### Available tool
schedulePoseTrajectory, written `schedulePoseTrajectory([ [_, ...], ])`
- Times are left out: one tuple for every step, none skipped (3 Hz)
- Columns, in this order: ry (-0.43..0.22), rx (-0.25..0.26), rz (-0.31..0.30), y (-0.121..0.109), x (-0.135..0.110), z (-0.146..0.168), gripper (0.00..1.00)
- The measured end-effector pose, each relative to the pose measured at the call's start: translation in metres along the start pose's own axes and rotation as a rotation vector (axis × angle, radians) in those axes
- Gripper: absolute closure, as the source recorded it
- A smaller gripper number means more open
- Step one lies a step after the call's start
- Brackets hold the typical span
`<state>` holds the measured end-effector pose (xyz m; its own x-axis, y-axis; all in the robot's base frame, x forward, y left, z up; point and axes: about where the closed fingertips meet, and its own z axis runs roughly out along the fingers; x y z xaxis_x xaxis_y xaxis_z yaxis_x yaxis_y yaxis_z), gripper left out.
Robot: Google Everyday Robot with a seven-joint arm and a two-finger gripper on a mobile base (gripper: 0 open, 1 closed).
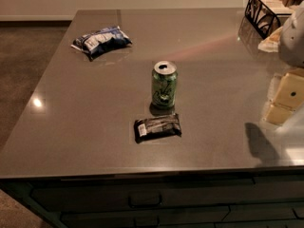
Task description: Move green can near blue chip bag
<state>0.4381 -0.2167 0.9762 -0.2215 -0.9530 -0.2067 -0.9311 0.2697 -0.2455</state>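
Note:
Next, my gripper grips the green can on its upper half (165, 80), just below the can's silver top.
The green can (164, 85) stands upright near the middle of the grey counter (85, 127), its silver top opened. The blue chip bag (101, 41) lies at the far left of the counter, well apart from the can. My gripper (283, 103), pale yellow, hangs over the right side of the counter, far to the right of the can and at about its depth. It touches neither the can nor the bag, and its shadow falls on the counter below it.
A flat black packet with a white end (157, 127) lies just in front of the can. A black wire basket (266, 11) with pale items stands at the far right corner. The counter's front edge has drawers below; brown floor lies to the left.

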Motion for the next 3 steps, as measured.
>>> schedulePoseTrajectory([
  [-0.001,0.002,0.0,0.0,0.0,0.0,0.0],
  [-0.044,-0.007,0.018,-0.007,-0.018,0.007,0.0],
  [-0.123,-0.014,0.044,-0.022,-0.06,0.029,0.0],
])
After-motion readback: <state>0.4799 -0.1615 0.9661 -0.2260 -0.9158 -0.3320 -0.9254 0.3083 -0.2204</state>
